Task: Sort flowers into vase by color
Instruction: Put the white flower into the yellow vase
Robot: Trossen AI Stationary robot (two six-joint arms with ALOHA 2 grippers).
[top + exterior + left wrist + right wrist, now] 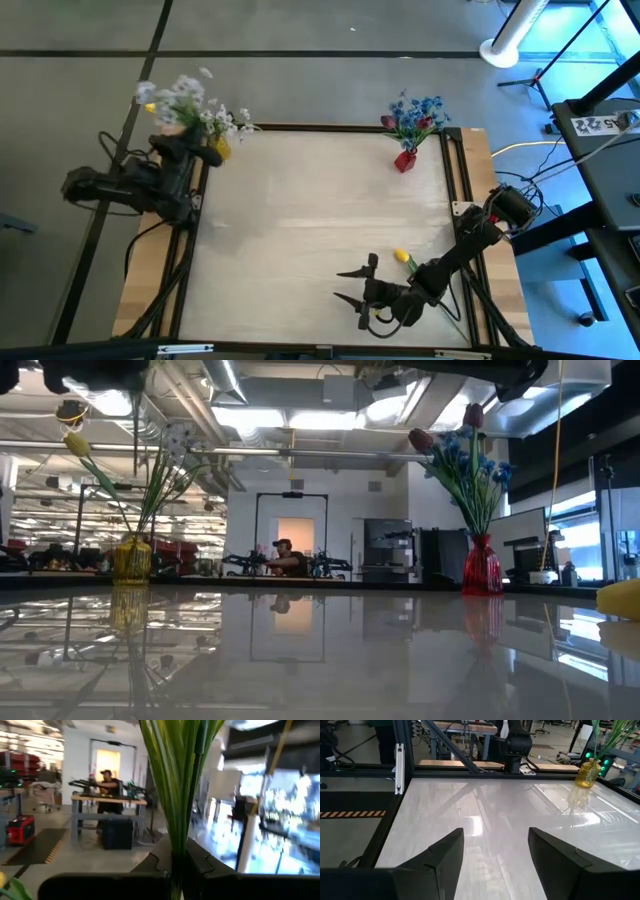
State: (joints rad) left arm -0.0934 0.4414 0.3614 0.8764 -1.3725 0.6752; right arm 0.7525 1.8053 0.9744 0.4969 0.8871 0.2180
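Next, my left gripper releases the green stems, now held beside that vase, in the yellow vase (222,147), among the pale white sprays.
A yellow vase (219,149) (131,558) at the table's far left corner holds pale white sprays (190,98) and a yellow tulip (78,442). My left gripper (200,152) (177,865) is beside that vase, shut on green stems. A red vase (404,160) (481,566) near the far right corner holds blue clusters (418,110) and two dark red tulips (421,439). Another yellow tulip (402,257) (624,600) lies flat on the table beside my right arm. My right gripper (350,285) (496,850) is open near the near edge, its fingers pointing toward the table's left and touching nothing. My left gripper pinches a bunch of green stems and leaves (178,851) between its two fingers. The stems run straight past the fingers and out of the left wrist view. Which flower they belong to cannot be told.
A black frame rail (340,128) runs round the white table top. The middle of the table (300,220) is bare. A person (283,557) sits at a desk in the room beyond the far edge. A white fan stand (505,45) is on the floor past the far right corner.
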